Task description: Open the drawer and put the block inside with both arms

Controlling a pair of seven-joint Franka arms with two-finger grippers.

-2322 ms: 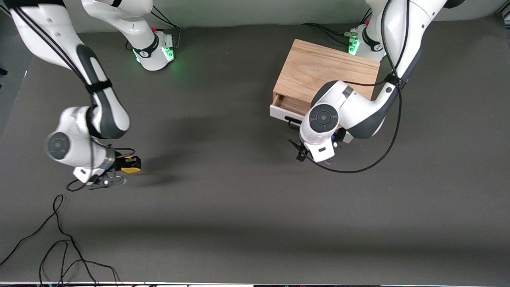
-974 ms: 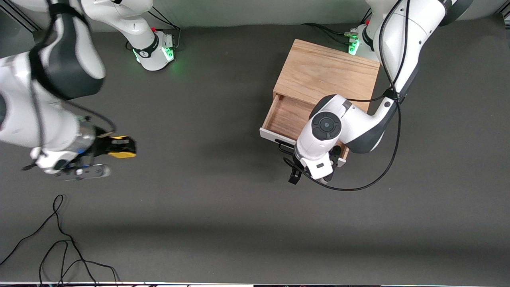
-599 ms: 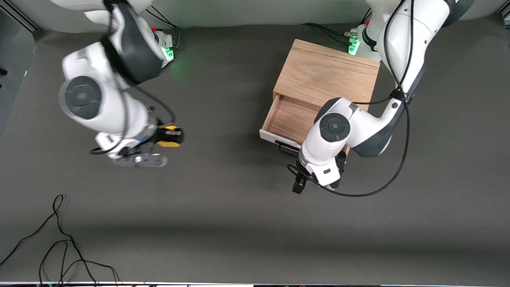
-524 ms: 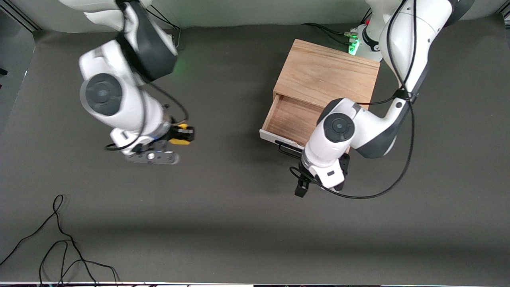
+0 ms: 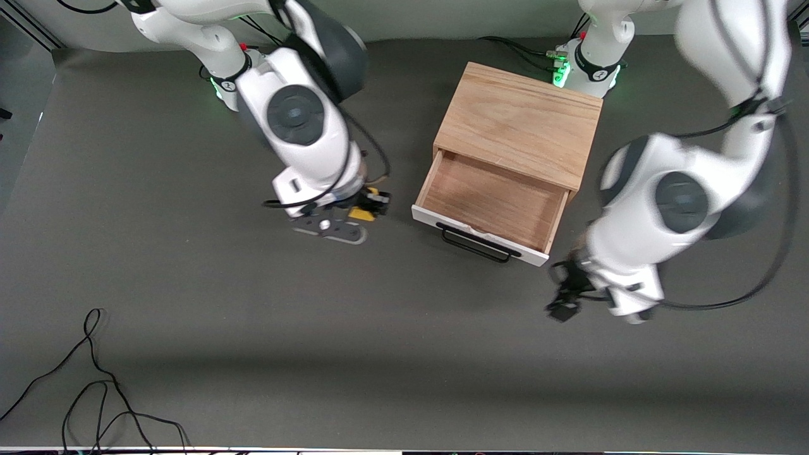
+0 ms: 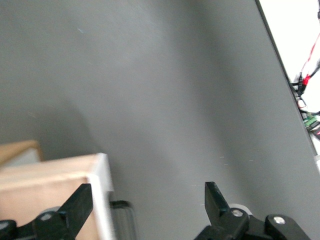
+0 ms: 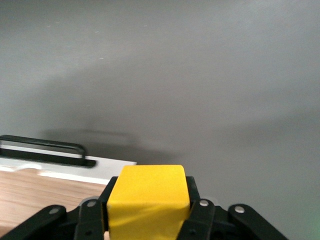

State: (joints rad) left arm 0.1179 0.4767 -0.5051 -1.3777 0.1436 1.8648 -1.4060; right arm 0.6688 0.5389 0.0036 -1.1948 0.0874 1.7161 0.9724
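Note:
The yellow block will go down inside the drawer (image 5: 456,208) (image 7: 62,196) behind its white front panel, toward my right arm, set there by my right gripper.
The drawer (image 5: 496,201) stands pulled open from the light wooden box (image 5: 521,123), its wood interior empty, with a white front panel (image 5: 442,222) and black wire handle (image 5: 475,244). My right gripper (image 5: 373,205) is shut on the small yellow block (image 5: 361,213) over the table, beside the drawer's corner toward the right arm's end. In the right wrist view the block (image 7: 147,197) fills the jaws, with the drawer front (image 7: 65,167) close by. My left gripper (image 5: 564,304) is open and empty over the table off the drawer's other front corner (image 6: 102,200).
A loose black cable (image 5: 95,379) lies on the dark table mat near the front camera at the right arm's end. The green-lit arm bases (image 5: 243,82) (image 5: 581,66) stand along the table's robot edge, one close to the wooden box.
The left gripper pulled the drawer open, let go of the handle and swung away toward the left arm's end. The right gripper carried the block across the table to beside the drawer.

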